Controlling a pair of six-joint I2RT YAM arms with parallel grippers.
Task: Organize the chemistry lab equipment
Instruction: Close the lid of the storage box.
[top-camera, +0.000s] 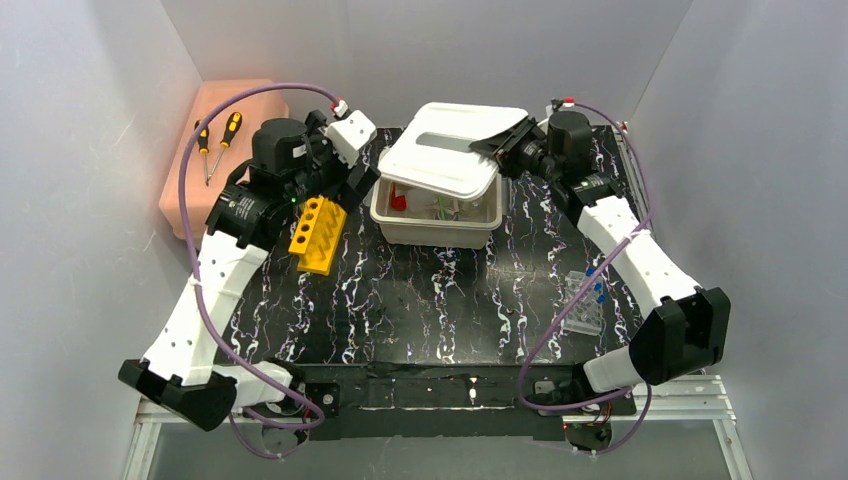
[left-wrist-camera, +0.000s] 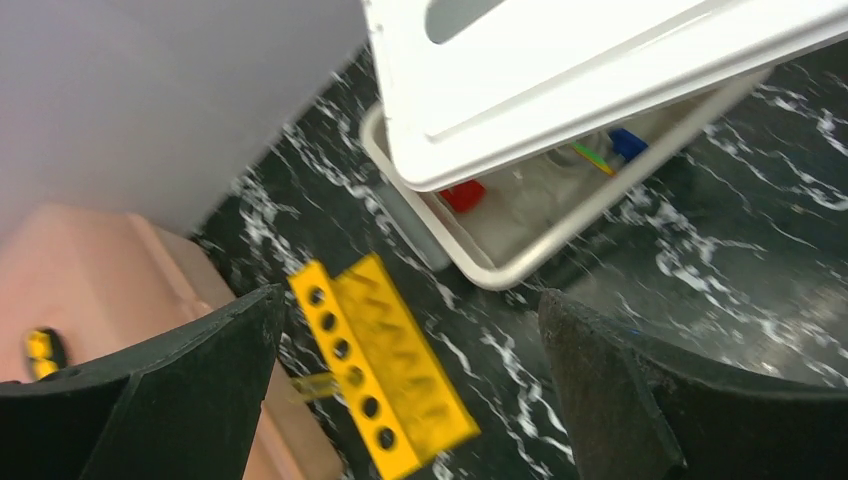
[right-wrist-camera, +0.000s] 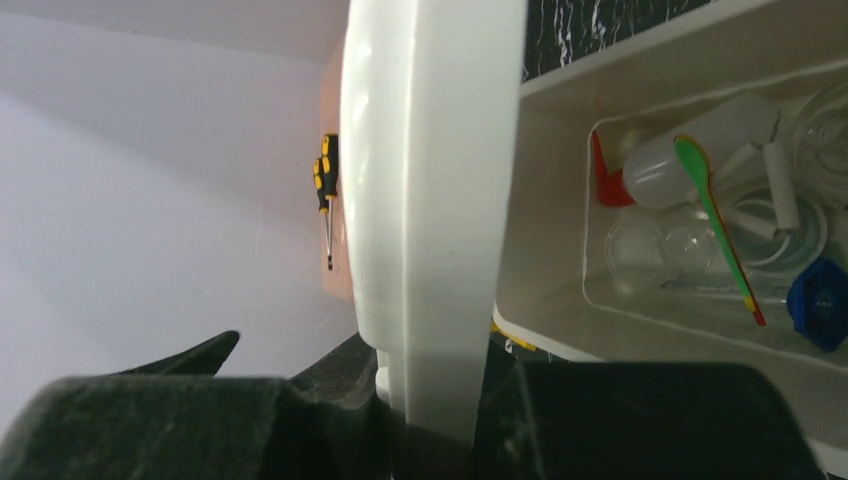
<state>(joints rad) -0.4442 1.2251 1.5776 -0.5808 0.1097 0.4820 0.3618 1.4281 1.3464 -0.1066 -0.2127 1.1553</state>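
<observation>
Next, my right gripper sets the crooked white lid down on the bin's rim, opens, and then turns the lid square by its end (top-camera: 488, 178), as it hangs crooked over the bin.
A white bin (top-camera: 436, 232) at the table's back middle holds a red-capped squeeze bottle (right-wrist-camera: 690, 150), a green spoon (right-wrist-camera: 715, 215) and clear glassware (right-wrist-camera: 650, 250). My right gripper (top-camera: 503, 146) is shut on the edge of the bin's white lid (top-camera: 450, 150), which is tilted over the bin with the front uncovered. The lid (right-wrist-camera: 430, 200) stands between the right gripper's (right-wrist-camera: 435, 400) jaws. The yellow slotted tube rack (top-camera: 318, 235) lies left of the bin. My left gripper (left-wrist-camera: 410, 300) hangs wide open above the rack (left-wrist-camera: 385, 370), holding nothing.
A big pink box (top-camera: 200, 150) stands at the back left with two black-and-yellow screwdrivers (top-camera: 215, 140) on it. A clear plastic piece with blue bits (top-camera: 585, 300) lies on the right of the black marbled table (top-camera: 420, 300). A blue item (right-wrist-camera: 820, 300) lies in the bin.
</observation>
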